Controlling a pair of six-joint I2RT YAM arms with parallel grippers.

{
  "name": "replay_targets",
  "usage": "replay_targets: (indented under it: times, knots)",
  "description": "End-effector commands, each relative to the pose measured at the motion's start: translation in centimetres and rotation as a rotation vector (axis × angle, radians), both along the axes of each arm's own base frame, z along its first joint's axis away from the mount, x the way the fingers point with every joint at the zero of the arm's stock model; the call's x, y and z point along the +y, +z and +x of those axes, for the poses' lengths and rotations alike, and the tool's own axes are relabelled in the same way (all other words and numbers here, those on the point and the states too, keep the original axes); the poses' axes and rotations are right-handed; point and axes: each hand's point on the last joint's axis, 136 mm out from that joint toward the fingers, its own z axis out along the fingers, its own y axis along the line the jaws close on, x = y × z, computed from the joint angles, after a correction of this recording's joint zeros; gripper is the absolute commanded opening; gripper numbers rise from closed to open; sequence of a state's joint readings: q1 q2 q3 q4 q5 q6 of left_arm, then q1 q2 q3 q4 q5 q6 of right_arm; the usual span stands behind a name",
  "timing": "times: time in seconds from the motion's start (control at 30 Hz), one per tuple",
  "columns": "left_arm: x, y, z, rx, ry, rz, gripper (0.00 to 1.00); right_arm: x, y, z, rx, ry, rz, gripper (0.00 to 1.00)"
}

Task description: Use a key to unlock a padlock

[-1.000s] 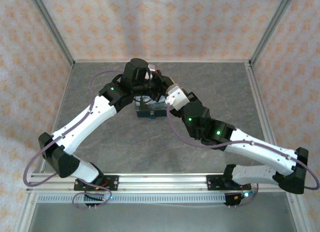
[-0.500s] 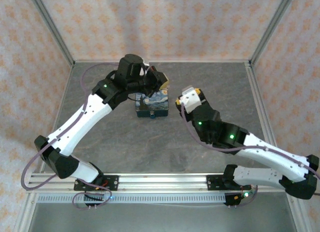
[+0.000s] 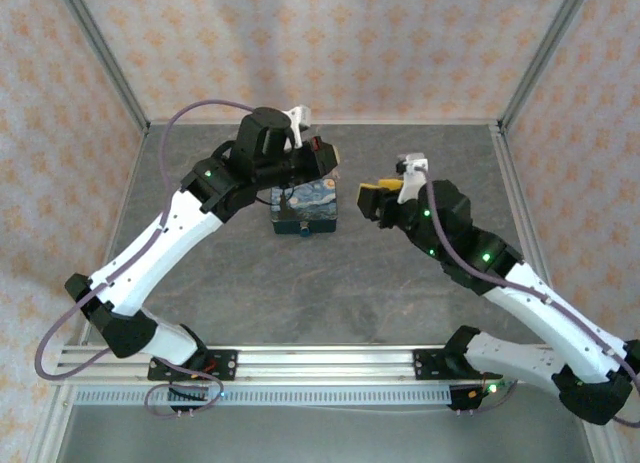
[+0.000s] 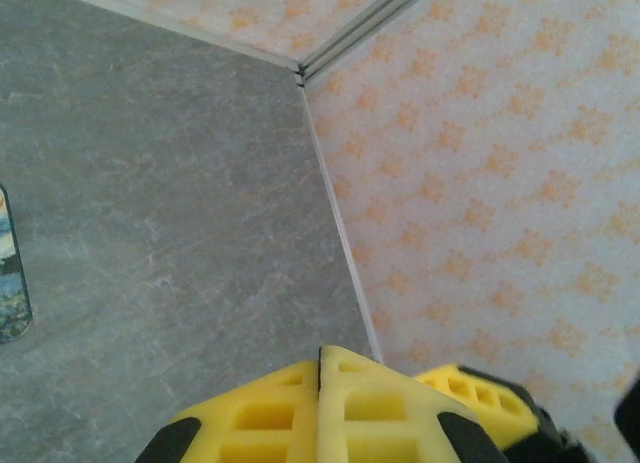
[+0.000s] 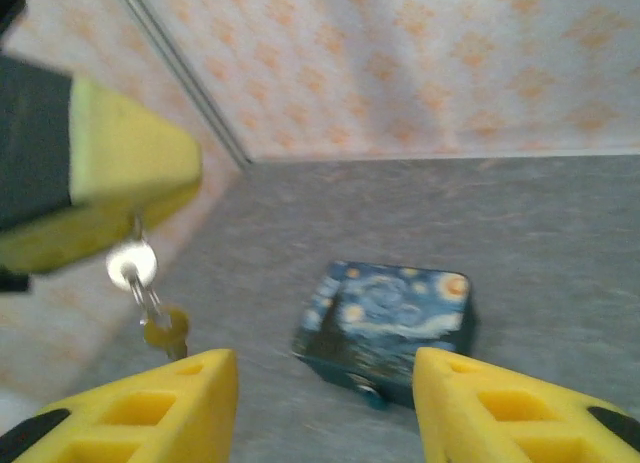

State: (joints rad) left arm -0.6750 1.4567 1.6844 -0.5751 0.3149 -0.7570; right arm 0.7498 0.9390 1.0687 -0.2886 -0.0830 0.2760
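Note:
My left gripper pinches the key's blade, which the padlock needs free, so my right gripper should first take its round silver head (image 5: 131,264).
The dark-blue box (image 3: 305,207) with yellow swirls sits mid-table, and the tiny padlock (image 3: 303,230) shows as a bluish glint on its near face. In the right wrist view the padlock (image 5: 367,392) sits at the front edge of the box (image 5: 390,318). My left gripper (image 3: 325,161) hovers just behind and above the box with its fingers pressed together (image 4: 320,355). A silver key's round head and, linked to it, a small brass key (image 5: 165,328) dangle from the left gripper's fingers (image 5: 120,168), which pinch the silver key's blade. My right gripper (image 3: 373,197) is open to the right of the box, nothing between its fingers (image 5: 322,368).
The grey table (image 3: 250,283) is fenced by patterned walls and metal corner posts (image 3: 100,53). The two arms lean in from the near rail (image 3: 320,361). Bare tabletop lies in front of the box and to both sides.
My right arm has drawn back a little to the right, away from the left gripper. The left gripper has shifted slightly back and left above the box.

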Motion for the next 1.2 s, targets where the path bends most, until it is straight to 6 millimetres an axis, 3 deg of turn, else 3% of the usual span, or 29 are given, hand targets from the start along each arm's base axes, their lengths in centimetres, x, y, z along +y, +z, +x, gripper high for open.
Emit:
replay_targets:
  times: [0.0,0.17,0.4,0.83,1.17]
  knots:
    - [0.8,1.2,0.1,-0.135,0.014,0.031,0.0,2.2,2.5,-0.8,0.078,0.166,0.35,0.52]
    - [0.3,2.0,-0.3,-0.195,0.013,-0.029,0.0,1.8,4.6,0.1,0.092,0.255,0.66,0.56]
    - [-0.5,3.3,-0.8,-0.233,-0.005,-0.08,0.0,2.9,6.6,0.2,0.065,0.386,0.823,0.62]
    - [-0.5,5.0,-0.8,-0.262,0.017,-0.165,0.0,4.4,6.5,0.7,0.09,0.467,0.844,0.43]
    - [-0.7,4.8,-0.4,-0.263,0.027,-0.17,0.0,5.0,6.6,0.5,0.099,0.511,0.845,0.27]
